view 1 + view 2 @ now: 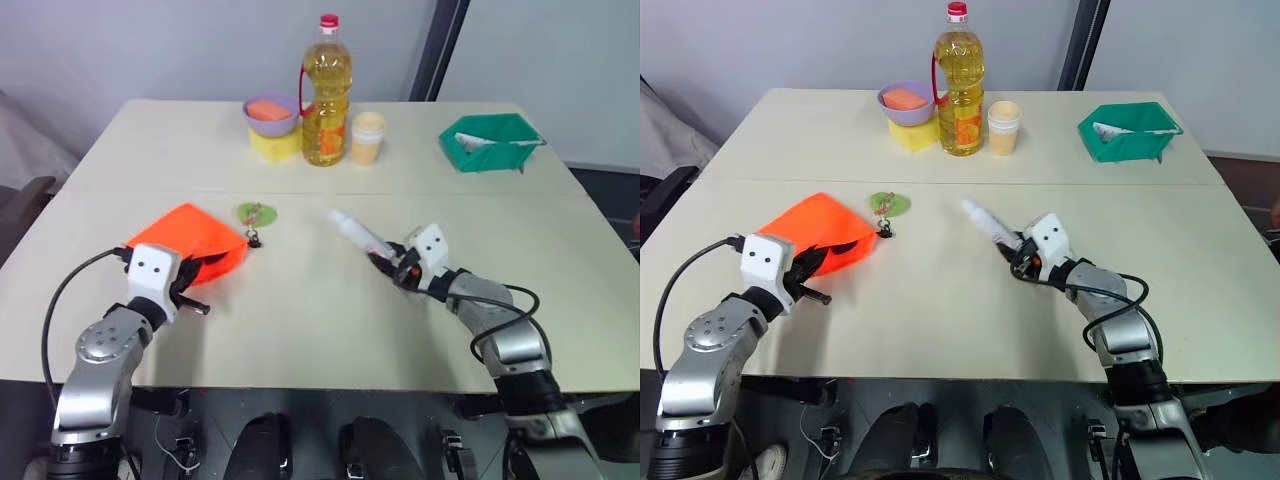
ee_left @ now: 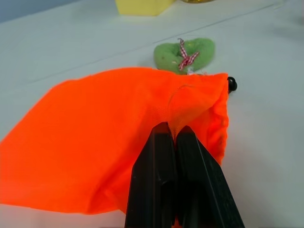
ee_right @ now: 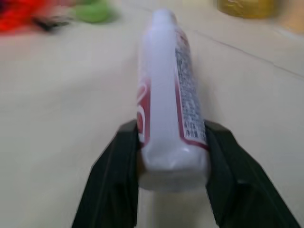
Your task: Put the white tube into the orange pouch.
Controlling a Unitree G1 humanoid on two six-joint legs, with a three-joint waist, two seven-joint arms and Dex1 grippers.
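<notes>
Next, I let go of the white tube with my right gripper just inside the orange pouch's opening (image 1: 217, 273), by the fold of the pouch that my left gripper holds.
The orange pouch (image 1: 190, 238) lies on the left of the table, its mouth facing right toward a green leaf-shaped tag (image 1: 256, 212). My left gripper (image 2: 176, 137) is shut on a fold of the pouch's fabric near the mouth, lifting that edge a little. The white tube (image 3: 166, 90), with its reddish label, is held at its flat end between the fingers of my right gripper (image 1: 390, 262). Its rounded cap points toward the pouch. The tube (image 1: 358, 232) sits right of the table's centre, well apart from the pouch.
At the table's far side stand a tall yellow oil bottle (image 1: 326, 95), a cream cup (image 1: 367, 138), and a purple bowl (image 1: 271, 115) on a yellow block. A green tray (image 1: 488, 142) sits at the far right. A seam crosses the tabletop.
</notes>
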